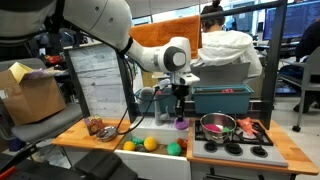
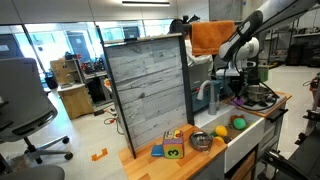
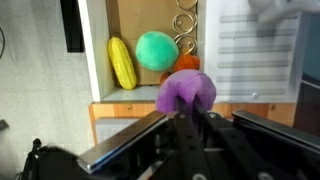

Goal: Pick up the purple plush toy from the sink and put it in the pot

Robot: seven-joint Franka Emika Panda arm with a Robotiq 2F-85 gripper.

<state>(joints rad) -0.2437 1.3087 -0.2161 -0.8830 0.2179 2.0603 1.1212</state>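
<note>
I should release the purple plush toy beside the pink-red thing inside the silvery pot (image 1: 222, 125) on the stove with my gripper.
My gripper (image 1: 181, 113) is shut on the purple plush toy (image 1: 181, 124) and holds it in the air above the right end of the white sink (image 1: 150, 156). In the wrist view the toy (image 3: 186, 92) bulges out between the two closed fingers (image 3: 187, 118). The toy also shows in an exterior view (image 2: 239, 101), lifted beside the pot. The silvery pot (image 1: 218, 125) with a pink-red thing lying in it stands on the toy stove to the right of the sink, also seen in an exterior view (image 2: 258, 97).
A green ball (image 3: 155, 50), a yellow toy (image 3: 122, 62) and an orange ball (image 1: 173, 148) lie in the sink. A blue-green bin (image 1: 222, 100) stands behind the pot. A tall grey board (image 2: 145, 90) stands on the counter. A person (image 1: 226, 50) is behind.
</note>
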